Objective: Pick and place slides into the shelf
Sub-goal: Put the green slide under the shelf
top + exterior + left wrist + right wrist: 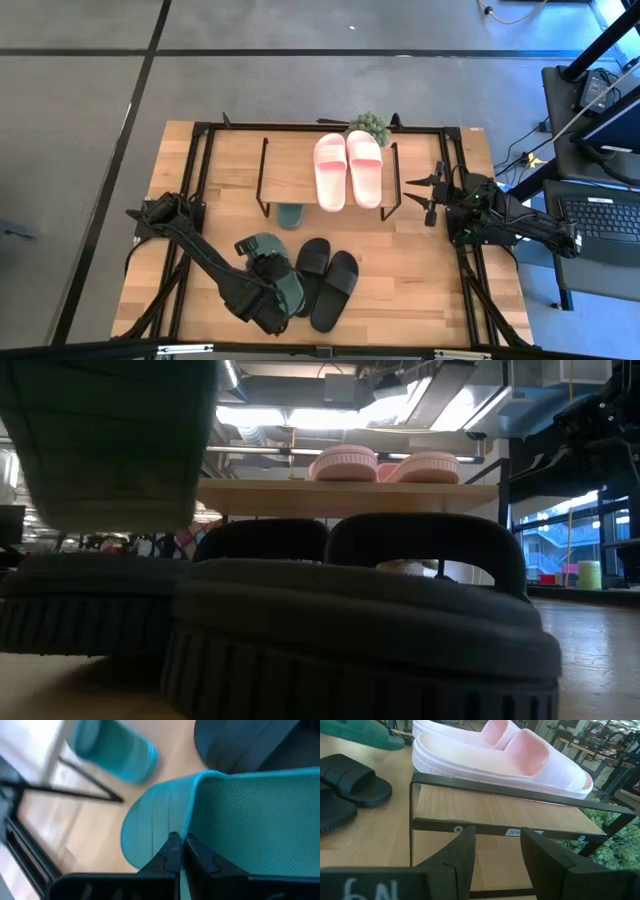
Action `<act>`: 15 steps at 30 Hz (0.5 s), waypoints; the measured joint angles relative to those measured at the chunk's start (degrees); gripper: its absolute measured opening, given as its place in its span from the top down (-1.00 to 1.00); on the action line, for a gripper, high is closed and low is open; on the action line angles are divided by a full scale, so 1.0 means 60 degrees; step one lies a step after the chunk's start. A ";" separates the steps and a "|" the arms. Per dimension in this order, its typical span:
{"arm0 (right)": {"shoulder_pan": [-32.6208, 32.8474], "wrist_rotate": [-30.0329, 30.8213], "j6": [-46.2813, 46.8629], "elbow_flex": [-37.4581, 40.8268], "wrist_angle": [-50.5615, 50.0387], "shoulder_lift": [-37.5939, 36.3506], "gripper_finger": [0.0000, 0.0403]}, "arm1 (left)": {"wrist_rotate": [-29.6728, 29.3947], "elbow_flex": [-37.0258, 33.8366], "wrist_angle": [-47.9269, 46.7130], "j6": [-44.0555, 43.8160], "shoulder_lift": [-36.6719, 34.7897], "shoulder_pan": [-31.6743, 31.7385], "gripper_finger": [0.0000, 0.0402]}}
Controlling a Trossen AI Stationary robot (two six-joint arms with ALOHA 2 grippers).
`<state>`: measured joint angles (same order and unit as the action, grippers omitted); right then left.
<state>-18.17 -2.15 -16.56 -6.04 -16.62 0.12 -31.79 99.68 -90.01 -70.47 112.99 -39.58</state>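
I need to let go of the dark green slide with my left gripper between the shelf's front edge and the black slides (326,238).
My left gripper (268,272) is shut on a dark green slide (283,282) at the table's near middle. In the low view this slide (100,440) hangs above the table. A second green slide (290,215) lies on the table, partly under the shelf (290,170). Two pink slides (347,168) rest sole-down on the shelf's wooden top. Two black slides (325,277) lie on the table just right of the held one. My right gripper (497,837) waits open by the shelf's right end, touching nothing. My left gripper pinches the edge of the green slide's strap (192,820) between its two shut fingers (172,852). The fingers slant down at it from the table's near side. The slide is lifted off the table, its sole (110,480) facing the low camera.
A green plant (370,124) stands behind the shelf's far right corner. A black metal frame (200,180) runs around the table. Bare wood lies on the table's right half (420,280) and under the shelf (490,812).
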 joint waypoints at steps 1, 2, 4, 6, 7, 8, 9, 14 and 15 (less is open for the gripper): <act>0.0000 0.0000 0.0001 0.0000 0.0000 0.0000 0.22 | -0.0203 0.0080 0.0004 0.0180 0.0000 0.0025 0.99; -0.0002 0.0000 0.0000 0.0000 0.0000 0.0000 0.22 | -0.0375 0.0143 0.0007 0.0420 0.0000 0.0073 0.99; 0.0000 0.0000 0.0004 0.0000 0.0000 0.0000 0.22 | -0.0645 0.0285 0.0000 0.0907 0.0000 0.0220 0.99; -0.0003 0.0000 0.0002 0.0000 0.0000 0.0000 0.22 | -0.0791 0.0412 -0.0002 0.1351 0.0000 0.0386 1.00; 0.0000 0.0000 0.0004 0.0000 0.0000 0.0000 0.22 | -0.0820 0.0463 -0.0002 0.1564 0.0000 0.0476 1.00; -0.0002 0.0000 0.0000 0.0000 0.0000 0.0000 0.22 | -0.0861 0.0499 0.0009 0.1797 0.0000 0.0575 1.00; -0.0004 0.0000 0.0000 0.0000 0.0000 0.0000 0.22 | -0.0935 0.0538 0.0006 0.2030 0.0000 0.0674 1.00; 0.0000 0.0000 0.0000 0.0000 0.0000 0.0000 0.22 | -0.1048 0.0567 0.0556 0.3203 0.0000 0.1300 1.00; -0.0002 0.0000 0.0000 0.0000 0.0000 0.0000 0.22 | -0.0993 0.0567 0.0742 0.3453 0.0000 0.1433 1.00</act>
<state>-18.18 -2.15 -16.56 -6.04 -16.62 0.12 -37.75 103.09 -85.56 -49.75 112.99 -30.98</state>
